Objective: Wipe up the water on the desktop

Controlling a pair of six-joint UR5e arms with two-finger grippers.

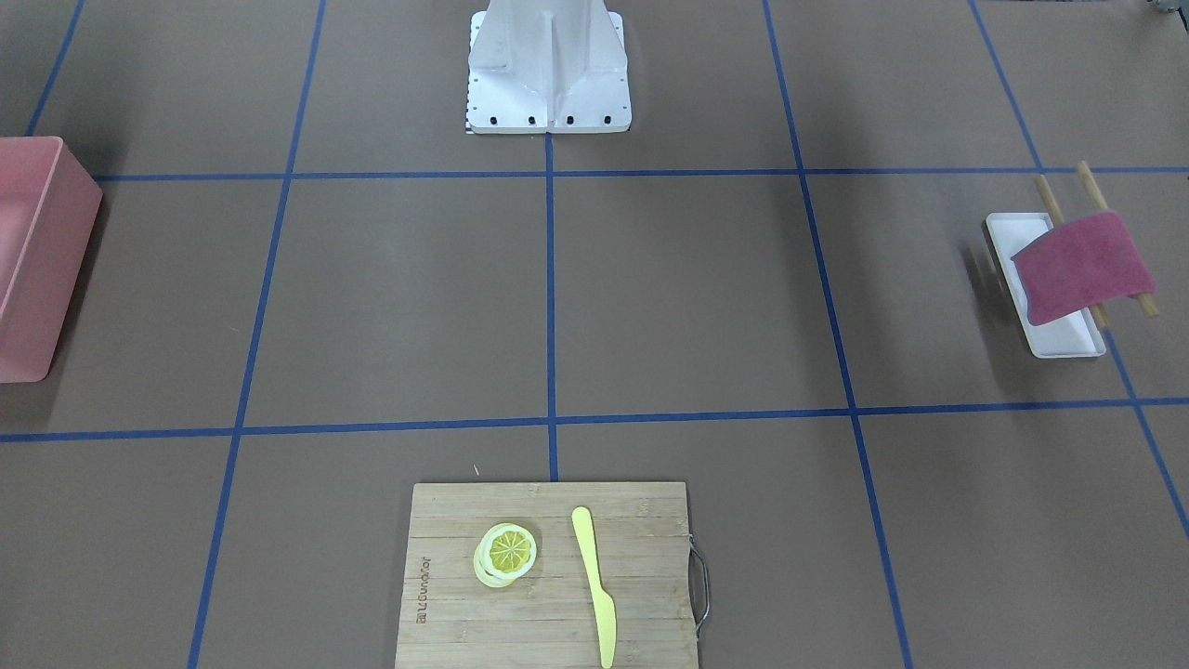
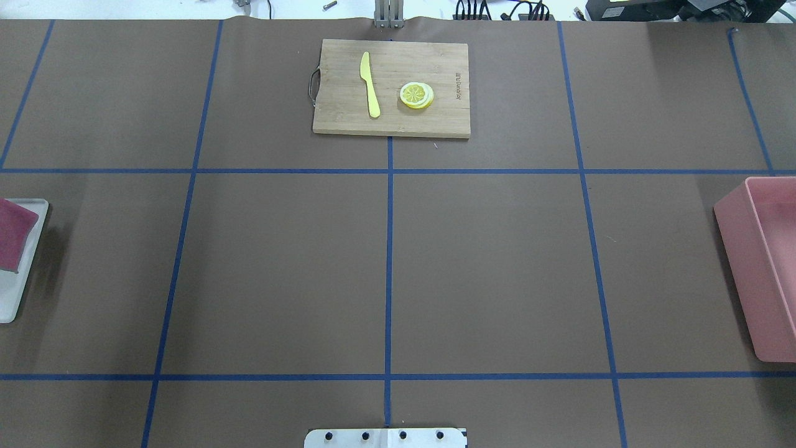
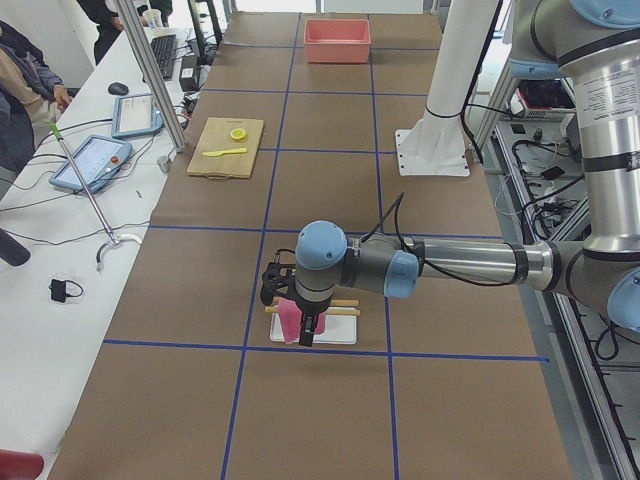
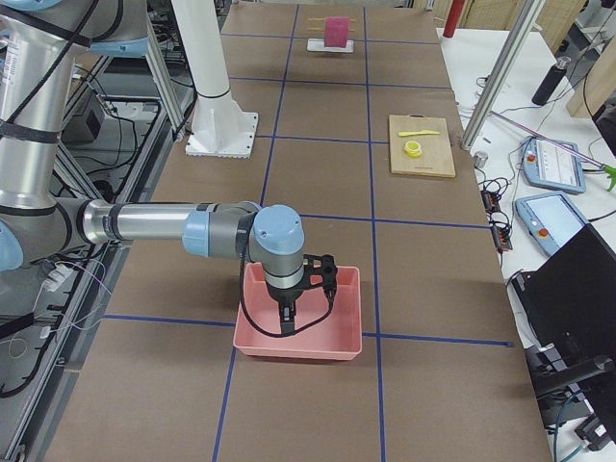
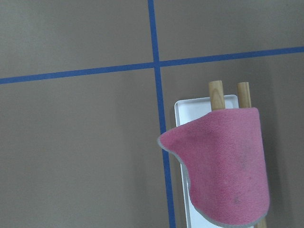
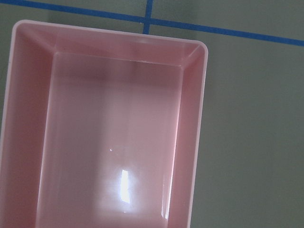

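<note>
The robot's left gripper needs to close on the middle of the pink cloth's fold [image 1: 1120, 247] [image 5: 251, 154] over the outer wooden stick, which is farther from the pink bin.
The desktop [image 1: 687, 297] is brown with blue tape lines, and I see no water on it. A pink cloth [image 1: 1082, 265] hangs over two wooden sticks [image 1: 1050, 200] above a white tray [image 1: 1068, 339]; the left wrist view shows it from above [image 5: 223, 166]. My left gripper [image 3: 300, 325] hovers just above the cloth. My right gripper [image 4: 289, 322] hangs over a pink bin [image 4: 298, 342]. Both grippers show only in the side views, so I cannot tell whether they are open or shut.
The pink bin [image 1: 37, 251] looks empty in the right wrist view [image 6: 114, 133]. A bamboo cutting board [image 2: 342, 118] at the far edge carries a yellow knife [image 2: 370, 84] and lemon slices [image 2: 416, 95]. The robot's white base [image 1: 548, 70] stands at the near-middle edge.
</note>
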